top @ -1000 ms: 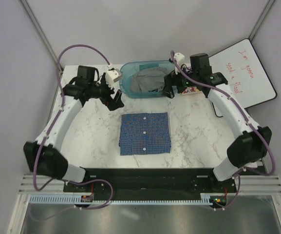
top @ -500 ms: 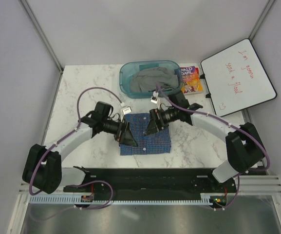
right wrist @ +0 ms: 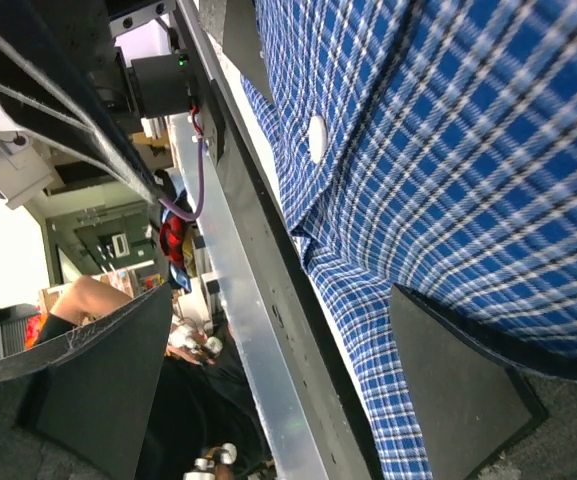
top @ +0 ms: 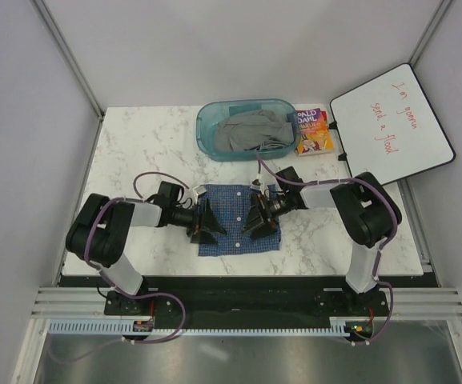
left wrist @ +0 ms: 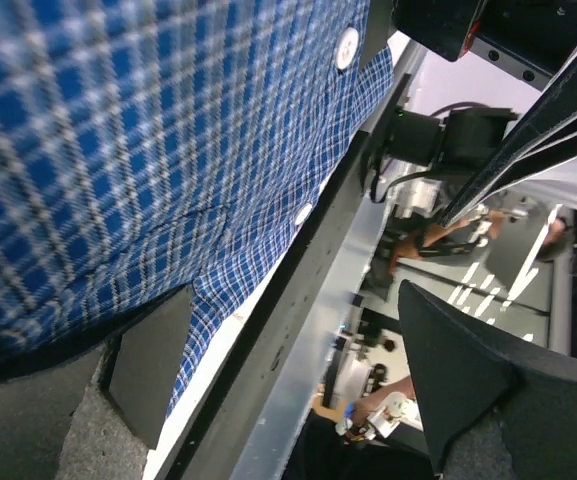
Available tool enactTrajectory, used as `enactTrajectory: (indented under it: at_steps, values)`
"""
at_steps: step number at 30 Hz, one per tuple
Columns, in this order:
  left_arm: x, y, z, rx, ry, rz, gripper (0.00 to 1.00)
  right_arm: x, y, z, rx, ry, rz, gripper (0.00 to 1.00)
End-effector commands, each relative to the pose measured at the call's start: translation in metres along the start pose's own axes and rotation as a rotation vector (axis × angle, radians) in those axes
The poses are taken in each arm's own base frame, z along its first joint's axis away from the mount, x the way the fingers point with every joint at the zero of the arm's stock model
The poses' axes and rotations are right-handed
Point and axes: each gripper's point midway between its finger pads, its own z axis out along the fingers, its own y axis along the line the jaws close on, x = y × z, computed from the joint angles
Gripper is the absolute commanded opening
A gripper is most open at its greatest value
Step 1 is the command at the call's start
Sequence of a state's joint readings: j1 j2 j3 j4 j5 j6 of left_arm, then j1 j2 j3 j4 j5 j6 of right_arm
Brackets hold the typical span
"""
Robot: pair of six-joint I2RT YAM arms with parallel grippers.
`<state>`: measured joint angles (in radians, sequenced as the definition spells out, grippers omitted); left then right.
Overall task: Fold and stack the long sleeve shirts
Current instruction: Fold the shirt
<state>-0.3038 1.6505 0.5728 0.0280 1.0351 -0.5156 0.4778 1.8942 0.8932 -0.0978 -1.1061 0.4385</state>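
Note:
The middle of the blue shirt's far edge (top: 237, 186), beside the white button nearest the teal bin, will be gripped by my left gripper.
A blue fine-checked long sleeve shirt (top: 235, 202), folded into a square with white buttons up, lies on the marble table (top: 142, 152) near the front middle. My left gripper (top: 206, 224) is open and lies low over the shirt's left part. My right gripper (top: 255, 222) is open and lies low over its right part. In the left wrist view the shirt (left wrist: 118, 130) fills the upper left, and one finger (left wrist: 153, 360) rests against the cloth by its front edge. In the right wrist view the shirt (right wrist: 448, 150) fills the upper right, with one finger (right wrist: 458, 385) against it.
A teal bin (top: 206, 136) holding grey cloth (top: 247, 130) stands at the back middle. A colourful book (top: 312, 130) and a whiteboard (top: 391, 128) lie at the back right. The table's front edge and a metal rail (left wrist: 298, 330) run just past the shirt.
Both arms have swung from the back of the table, by the bin, forward and down onto the folded shirt, their grippers open throughout. The shirt has not visibly moved.

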Motion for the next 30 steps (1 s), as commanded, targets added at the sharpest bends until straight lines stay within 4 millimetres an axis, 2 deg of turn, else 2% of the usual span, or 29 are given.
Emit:
enactTrajectory:
  at_steps: [1, 3, 4, 5, 6, 7, 8, 10, 11, 13, 14, 17, 18, 20, 21, 22, 24, 25, 26, 27, 28, 29, 30]
  values:
    - [-0.007, 0.026, 0.002, -0.076, -0.045, -0.058, 0.92, -0.001, -0.031, -0.011, 0.131, 0.04, -0.089, 0.98]
    - [0.003, 0.004, -0.002, -0.003, -0.019, 0.005, 0.9, -0.004, -0.019, -0.022, 0.15, 0.065, -0.183, 0.98]
    - [0.004, -0.022, -0.007, 0.048, -0.028, 0.119, 0.89, -0.007, -0.003, -0.031, 0.156, 0.089, -0.209, 0.98]
    - [0.007, -0.038, -0.012, 0.086, -0.024, 0.164, 0.89, -0.011, 0.007, -0.038, 0.163, 0.094, -0.33, 0.98]
    - [0.007, -0.05, -0.017, 0.108, -0.035, 0.204, 0.89, -0.016, 0.013, -0.044, 0.185, 0.097, -0.372, 0.98]
    - [0.002, -0.063, -0.022, 0.124, -0.061, 0.245, 0.89, -0.024, 0.026, -0.051, 0.205, 0.096, -0.412, 0.98]
    - [-0.009, -0.085, -0.031, 0.145, -0.101, 0.328, 0.89, -0.031, 0.028, -0.055, 0.226, 0.089, -0.458, 0.98]
    - [-0.025, -0.098, -0.035, 0.126, -0.161, 0.395, 0.88, -0.051, 0.031, -0.058, 0.272, 0.061, -0.506, 0.97]
    - [-0.045, -0.101, -0.036, 0.086, -0.211, 0.417, 0.88, -0.058, 0.027, -0.056, 0.286, 0.05, -0.498, 0.95]
    - [-0.066, -0.095, -0.031, 0.053, -0.236, 0.418, 0.87, -0.074, 0.022, -0.051, 0.31, 0.008, -0.472, 0.92]
    - [-0.087, -0.08, -0.023, 0.001, -0.241, 0.372, 0.86, -0.077, 0.013, -0.047, 0.322, 0.004, -0.444, 0.9]
    - [-0.115, -0.064, -0.01, -0.033, -0.245, 0.325, 0.84, -0.087, -0.008, -0.041, 0.356, -0.009, -0.395, 0.88]
    - [-0.119, -0.044, 0.0, -0.055, -0.226, 0.272, 0.84, -0.088, -0.014, -0.04, 0.363, -0.009, -0.383, 0.88]
    - [-0.131, -0.027, 0.006, -0.085, -0.244, 0.196, 0.84, -0.093, -0.034, -0.039, 0.4, 0.002, -0.368, 0.86]
    - [-0.128, -0.003, 0.015, -0.114, -0.214, 0.11, 0.82, -0.095, -0.04, -0.039, 0.417, 0.007, -0.374, 0.85]
    - [-0.127, 0.008, 0.014, -0.128, -0.211, 0.046, 0.81, -0.096, -0.047, -0.04, 0.435, 0.022, -0.405, 0.85]
    - [-0.109, 0.025, 0.017, -0.148, -0.168, -0.028, 0.77, -0.094, -0.065, -0.039, 0.475, 0.065, -0.417, 0.84]
    - [-0.099, 0.023, 0.017, -0.143, -0.152, -0.021, 0.77, -0.095, -0.063, -0.04, 0.478, 0.094, -0.425, 0.84]
    - [-0.074, 0.029, 0.019, -0.15, -0.106, -0.054, 0.76, -0.092, -0.07, -0.037, 0.481, 0.145, -0.473, 0.84]
    - [-0.061, 0.027, 0.02, -0.15, -0.077, -0.056, 0.75, -0.093, -0.07, -0.038, 0.485, 0.166, -0.498, 0.84]
    - [-0.046, 0.014, 0.024, -0.134, -0.046, -0.015, 0.75, -0.096, -0.066, -0.039, 0.49, 0.178, -0.523, 0.84]
    - [-0.022, 0.011, 0.024, -0.115, 0.019, -0.052, 0.75, -0.095, -0.063, -0.035, 0.488, 0.205, -0.59, 0.83]
    - [-0.01, 0.001, 0.024, -0.091, 0.051, -0.05, 0.75, -0.097, -0.061, -0.035, 0.505, 0.215, -0.62, 0.83]
